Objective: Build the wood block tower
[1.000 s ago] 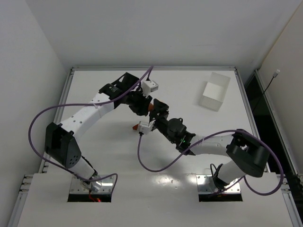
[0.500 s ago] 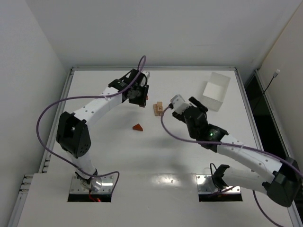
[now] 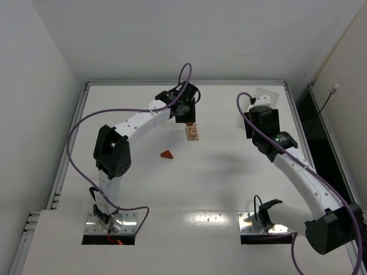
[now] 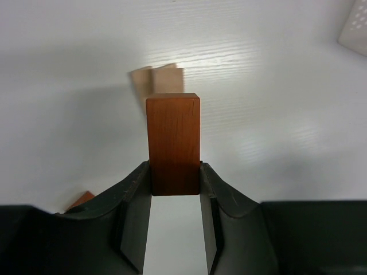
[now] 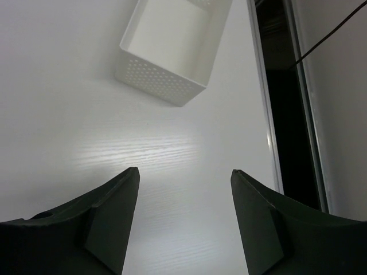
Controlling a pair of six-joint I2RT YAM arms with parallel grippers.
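The reddish-orange block, now upright between the fingers, will go down on top of the small tan stack point(image 3: 192, 132) point(image 4: 168, 83) from my left gripper.
A reddish-orange block point(image 4: 173, 143) stands upright between the fingers of my left gripper point(image 4: 175, 166), which is shut on its lower end. Just beyond it lie pale tan blocks point(image 4: 157, 83) on the table. In the top view the left gripper point(image 3: 188, 119) hovers right at the back of the small tan stack point(image 3: 193, 133). An orange wedge point(image 3: 167, 153) lies alone to the stack's front left, and its corner point(image 4: 80, 200) also shows in the left wrist view. My right gripper point(image 5: 183, 172) is open and empty, far to the right.
A white perforated tray point(image 5: 166, 51) sits just ahead of the right gripper, partly hidden by that arm in the top view point(image 3: 265, 94). The table's right rail point(image 5: 269, 114) and a dark gap run close beside it. Purple cables loop over both arms.
The left gripper swung right with the reddish-orange block to the tan stack. The right arm drew away from the stack to the right, toward the tray.
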